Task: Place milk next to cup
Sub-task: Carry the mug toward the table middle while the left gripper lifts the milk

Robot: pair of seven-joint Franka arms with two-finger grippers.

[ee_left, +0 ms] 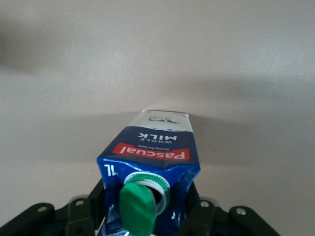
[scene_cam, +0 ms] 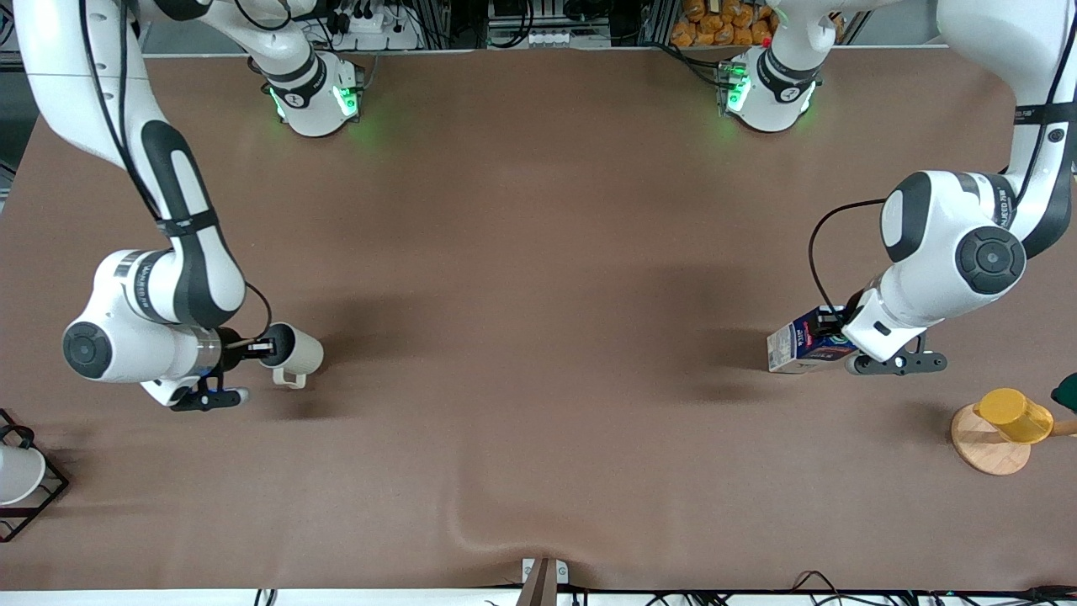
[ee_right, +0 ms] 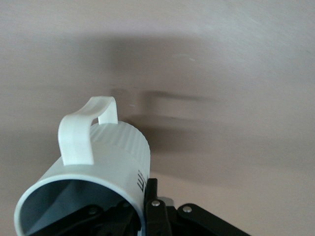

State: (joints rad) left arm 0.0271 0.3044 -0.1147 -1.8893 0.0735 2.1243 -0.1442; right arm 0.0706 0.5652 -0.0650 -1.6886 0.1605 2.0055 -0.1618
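I will use my right gripper to set the off-white cup down between the arms, on the bare middle of the brown cloth (scene_cam: 527,329).
My left gripper (scene_cam: 835,333) is shut on the milk (scene_cam: 799,341), a dark blue carton with whitish sides, and holds it upright low over the table at the left arm's end. In the left wrist view the carton (ee_left: 153,147) shows its red band, and the green cap (ee_left: 138,209) hangs open between the black fingers (ee_left: 196,206). My right gripper (scene_cam: 266,346) is shut on the rim of the off-white cup (scene_cam: 299,353), held about upright, mouth up, over the table at the right arm's end. In the right wrist view the cup (ee_right: 106,157) has one finger (ee_right: 151,194) outside its wall.
A yellow cup (scene_cam: 1014,415) lies on a round wooden stand (scene_cam: 980,450) near the left arm's end, nearer the camera than the milk. A black wire rack (scene_cam: 38,497) with a white cup (scene_cam: 15,473) stands at the right arm's end. The brown cloth wrinkles (scene_cam: 496,530) near the front edge.
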